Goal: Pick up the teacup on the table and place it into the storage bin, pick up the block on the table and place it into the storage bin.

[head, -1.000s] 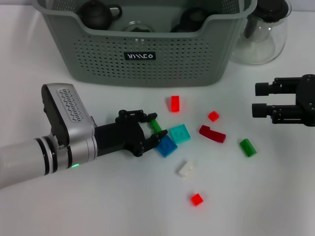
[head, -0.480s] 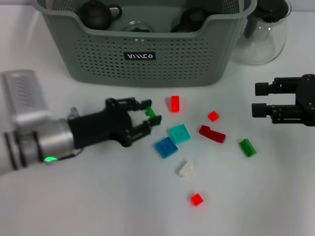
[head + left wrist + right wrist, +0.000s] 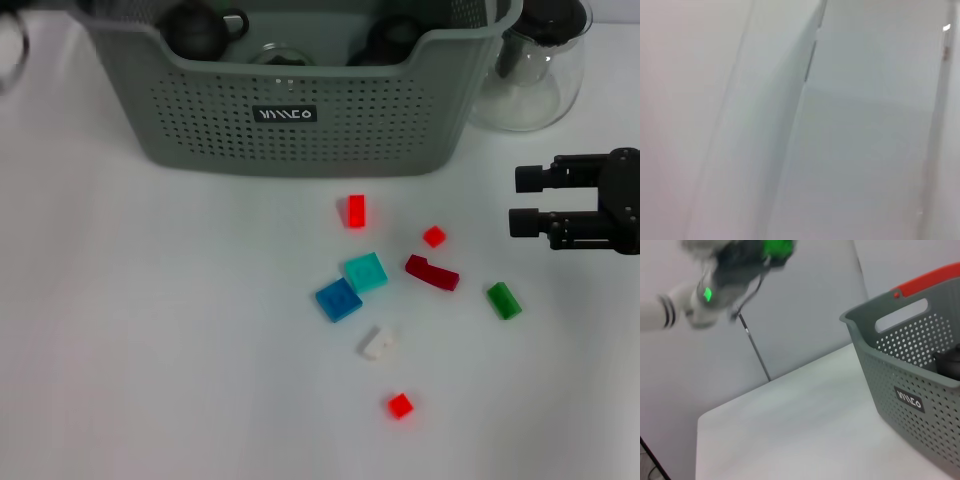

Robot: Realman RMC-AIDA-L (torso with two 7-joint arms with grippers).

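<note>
Next, I let go of the small green block, now raised high in the air, with my left gripper in the storage bin (image 3: 261, 40), between the handle of the dark teaware and the round glass.
The grey-green storage bin (image 3: 300, 110) stands at the back of the table and also shows in the right wrist view (image 3: 910, 370). Dark teaware (image 3: 195, 25) lies inside it. In the right wrist view my left gripper (image 3: 771, 251) is raised high in the air, blurred, shut on a small green block (image 3: 777, 246). It is out of the head view. My right gripper (image 3: 515, 200) hovers open and empty at the right, near a green block (image 3: 503, 300). Red (image 3: 355, 211), teal (image 3: 366, 271), blue (image 3: 338, 299) and dark red (image 3: 432, 272) blocks lie on the table.
A clear glass pitcher (image 3: 535, 60) with a black lid stands right of the bin. A white block (image 3: 377, 344) and small red blocks (image 3: 400, 405) (image 3: 433, 236) lie in front. The left wrist view shows only blurred pale surfaces.
My left gripper closed on the small green block near the blue one, lifted it and swung up and left out of the head view. The right arm stayed still.
</note>
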